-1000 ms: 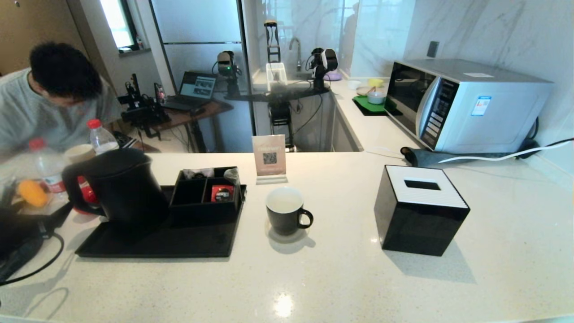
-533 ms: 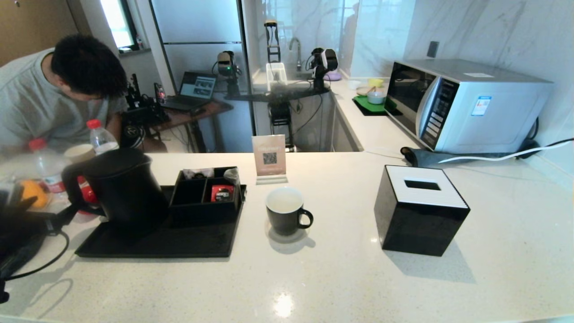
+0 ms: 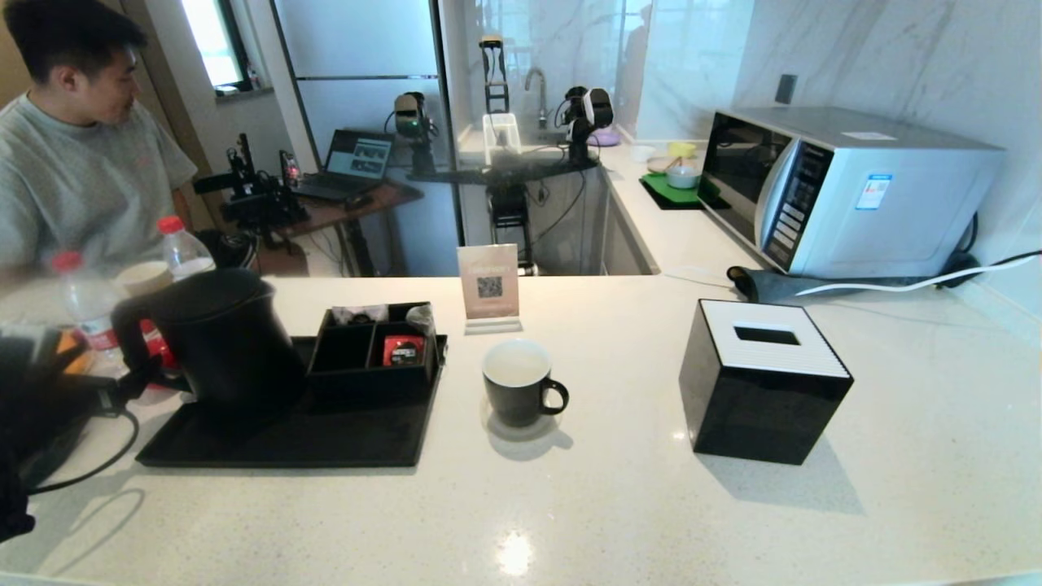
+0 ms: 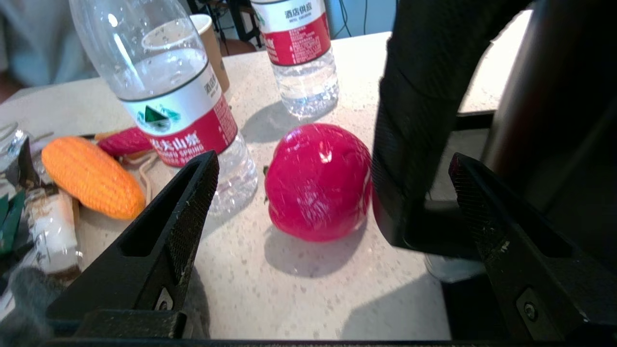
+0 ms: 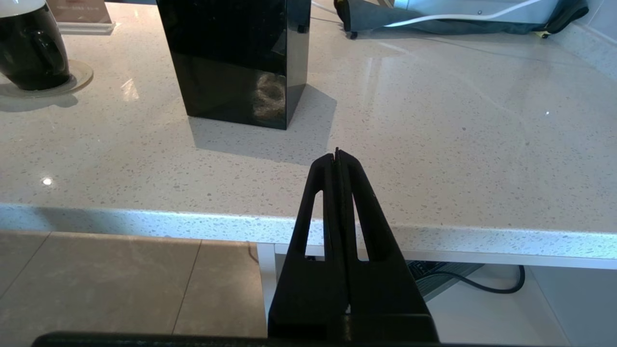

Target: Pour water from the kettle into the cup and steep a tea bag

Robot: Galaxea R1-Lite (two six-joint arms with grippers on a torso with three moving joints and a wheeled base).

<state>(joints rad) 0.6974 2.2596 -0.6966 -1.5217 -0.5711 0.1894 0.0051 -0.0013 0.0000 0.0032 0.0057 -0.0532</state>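
Note:
The black kettle has a loop handle, and my left gripper will move up and close on the loop handle's upper part (image 3: 124,321) (image 4: 425,63), just below the top bend of the handle.
The black kettle (image 3: 220,338) stands on a black tray (image 3: 326,443) at the counter's left. My left gripper (image 4: 333,160) is open at the kettle's loop handle (image 4: 424,120), which stands between its fingers without touching them. In the head view this gripper (image 3: 122,387) reaches in from the left edge. The black cup (image 3: 518,382) with a white inside stands on a coaster mid-counter; I cannot tell whether it holds water. A red packet (image 3: 403,350) lies in the organizer box (image 3: 374,350); no tea bag is recognisable. My right gripper (image 5: 337,153) is shut and empty, in front of the counter's edge.
A black tissue box (image 3: 765,378) stands right of the cup, a QR sign (image 3: 488,285) behind it, a microwave (image 3: 847,191) at the back right. Two water bottles (image 4: 178,96), a red toy pepper (image 4: 318,180) and toy corn (image 4: 91,178) crowd the kettle's left. A person (image 3: 73,163) sits there.
My left arm has moved in toward the kettle's handle, now covering the corn in the head view. The person has straightened up. Kettle and cup have not moved.

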